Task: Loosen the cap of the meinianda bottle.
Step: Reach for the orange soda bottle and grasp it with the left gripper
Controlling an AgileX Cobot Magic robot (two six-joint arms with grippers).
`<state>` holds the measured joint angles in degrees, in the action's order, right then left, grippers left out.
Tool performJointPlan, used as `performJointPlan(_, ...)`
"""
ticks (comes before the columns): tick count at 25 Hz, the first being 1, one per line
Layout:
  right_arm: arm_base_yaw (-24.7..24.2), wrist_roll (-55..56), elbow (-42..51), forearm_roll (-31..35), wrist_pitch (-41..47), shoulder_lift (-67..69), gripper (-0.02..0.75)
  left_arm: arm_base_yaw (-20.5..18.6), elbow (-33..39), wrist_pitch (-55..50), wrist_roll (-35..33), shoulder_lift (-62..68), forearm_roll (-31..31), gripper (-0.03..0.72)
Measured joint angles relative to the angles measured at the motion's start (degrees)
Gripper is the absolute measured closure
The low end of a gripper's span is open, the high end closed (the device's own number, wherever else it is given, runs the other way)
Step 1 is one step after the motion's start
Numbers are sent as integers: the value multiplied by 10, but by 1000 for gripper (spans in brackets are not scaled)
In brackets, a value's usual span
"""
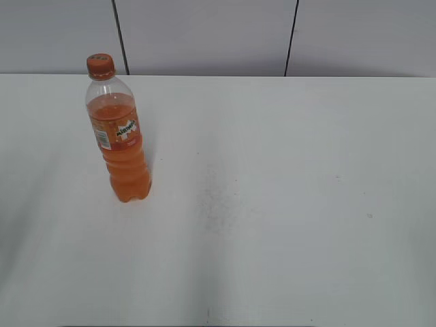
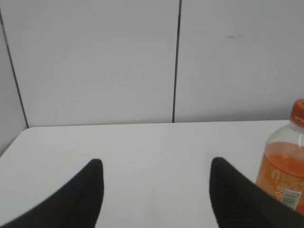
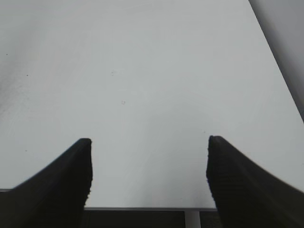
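I need to close my left gripper on the lower body (image 1: 128, 167) of the meinianda bottle, just below its orange label.
The meinianda bottle (image 1: 121, 146) stands upright on the left part of the white table, with orange drink and an orange label. Its orange cap (image 1: 101, 65) sits on the neck. In the left wrist view the bottle (image 2: 284, 167) shows at the right edge, its cap (image 2: 298, 112) partly cut off. My left gripper (image 2: 156, 164) is open and empty, to the left of the bottle and apart from it. My right gripper (image 3: 148, 141) is open and empty over bare table near the front edge. Neither gripper shows in the exterior view.
The white table (image 1: 272, 170) runs to a grey panelled wall (image 1: 204, 34) at the back. The table's front edge (image 3: 142, 208) shows in the right wrist view, its right edge at the top right.
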<state>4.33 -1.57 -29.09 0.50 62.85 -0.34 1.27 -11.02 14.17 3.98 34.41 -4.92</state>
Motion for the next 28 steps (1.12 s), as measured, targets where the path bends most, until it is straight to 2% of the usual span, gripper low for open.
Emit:
performJointPlan(4, 0, 0, 0, 0, 0, 0, 175, 0, 0, 90, 75, 100, -119, 252)
performJointPlan(11, 0, 0, 0, 0, 0, 0, 175, 0, 1, 261, 93, 293, -243, 252)
performJointPlan(13, 0, 0, 0, 0, 0, 0, 175, 0, 1, 303, 94, 343, -269, 252)
performJointPlan(17, 0, 0, 0, 0, 0, 0, 175, -6, 1, 377, 93, 423, -283, 249)
performJointPlan(20, 0, 0, 0, 0, 0, 0, 175, -33, -7, 469, 95, 473, -330, 198)
performJointPlan(24, 0, 0, 0, 0, 0, 0, 175, -97, -53, 521, 145, 550, -497, 115)
performJointPlan(28, 0, 0, 0, 0, -1, 0, 175, -140, -114, 542, 178, 617, -615, 103)
